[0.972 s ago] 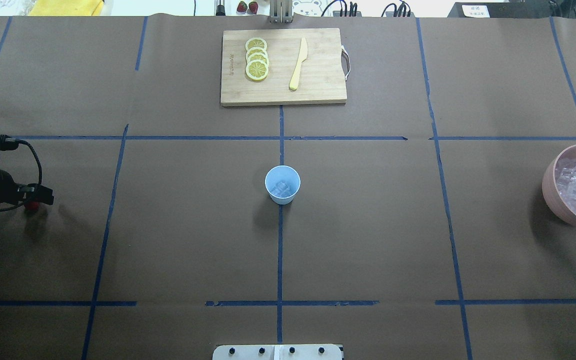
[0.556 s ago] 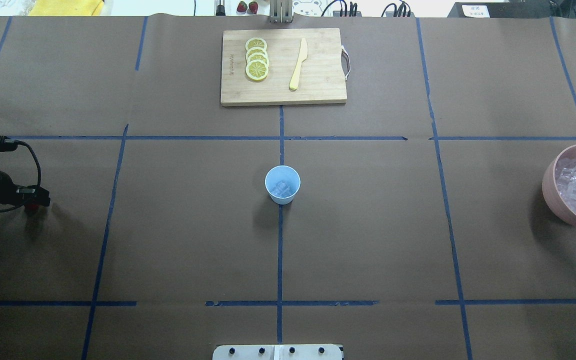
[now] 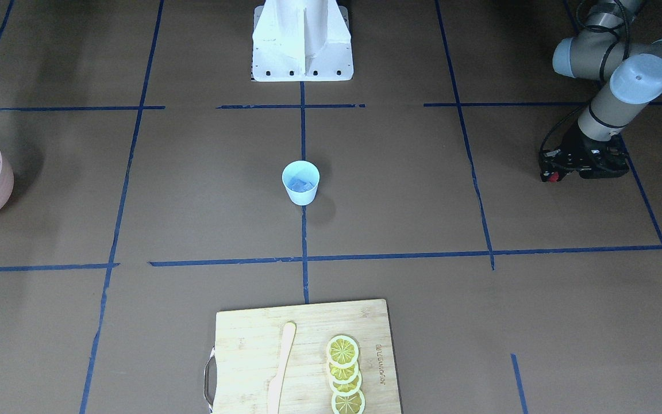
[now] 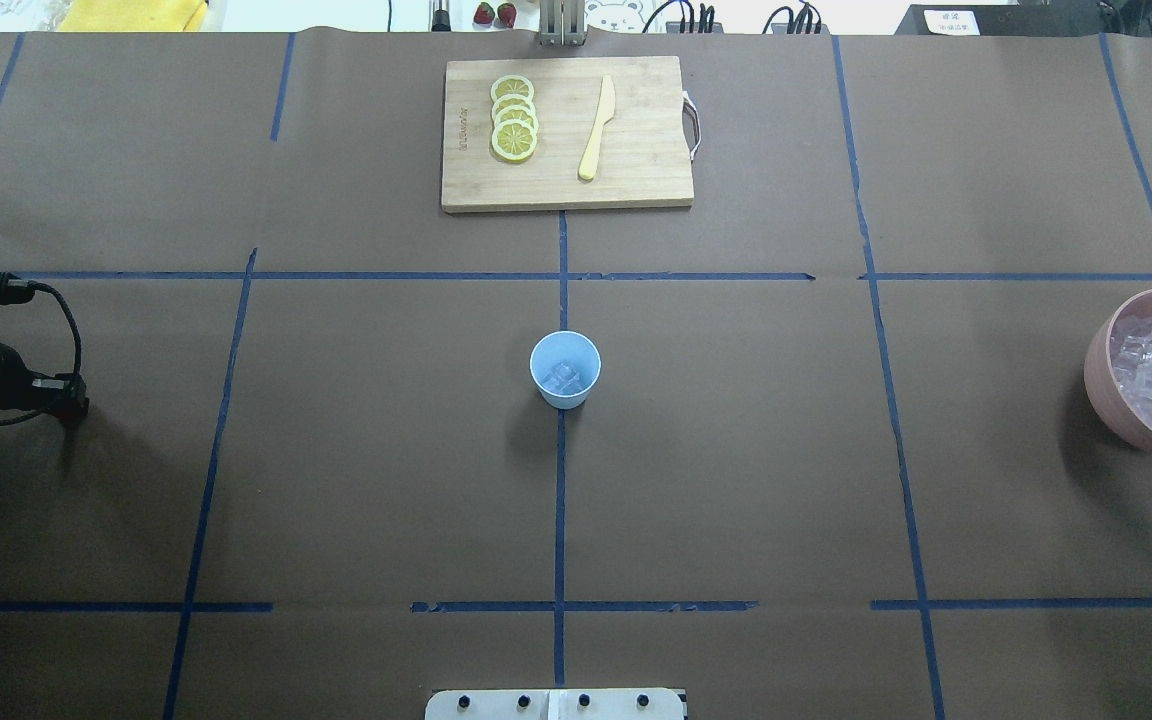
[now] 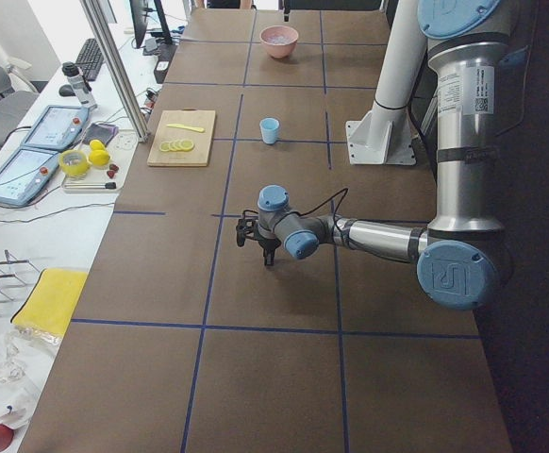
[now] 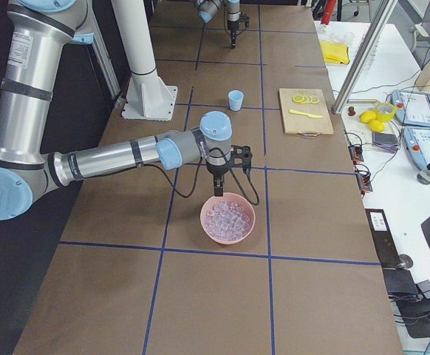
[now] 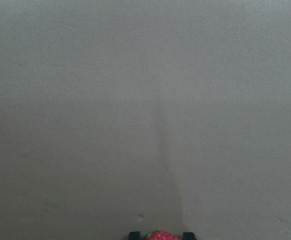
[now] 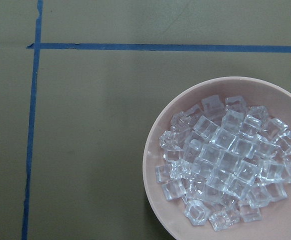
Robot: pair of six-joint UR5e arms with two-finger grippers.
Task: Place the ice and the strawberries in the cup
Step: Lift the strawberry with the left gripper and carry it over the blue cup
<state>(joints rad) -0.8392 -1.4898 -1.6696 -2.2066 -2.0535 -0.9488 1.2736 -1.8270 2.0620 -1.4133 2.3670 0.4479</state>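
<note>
I need to release the red strawberry, now held low over the table, from my left gripper over the ice cubes in the pale blue cup (image 3: 301, 180).
The pale blue cup (image 4: 565, 368) stands upright at the table's centre with a few ice cubes (image 4: 563, 377) in its bottom. Far to the cup's left, my left gripper (image 4: 69, 407) hangs low over the table. It is shut on a red strawberry (image 7: 160, 236), which shows between the two black fingertips (image 7: 134, 234) in the left wrist view and as a red spot (image 3: 550, 177) in the front view. My right gripper (image 6: 217, 189) hovers over the pink bowl (image 4: 1099, 372) heaped with ice (image 8: 225, 160). I cannot tell how its jaws stand.
A wooden cutting board (image 4: 636, 170) lies at the far centre with lemon slices (image 4: 514, 118) and a wooden knife (image 4: 596, 130). Blue tape lines grid the brown table cover. The robot's white base (image 3: 302, 40) stands at the near edge. Two more strawberries (image 4: 494, 13) lie beyond the table.
My left gripper has closed its fingers on the strawberry. The cup, the bowl and the right arm have not moved.
</note>
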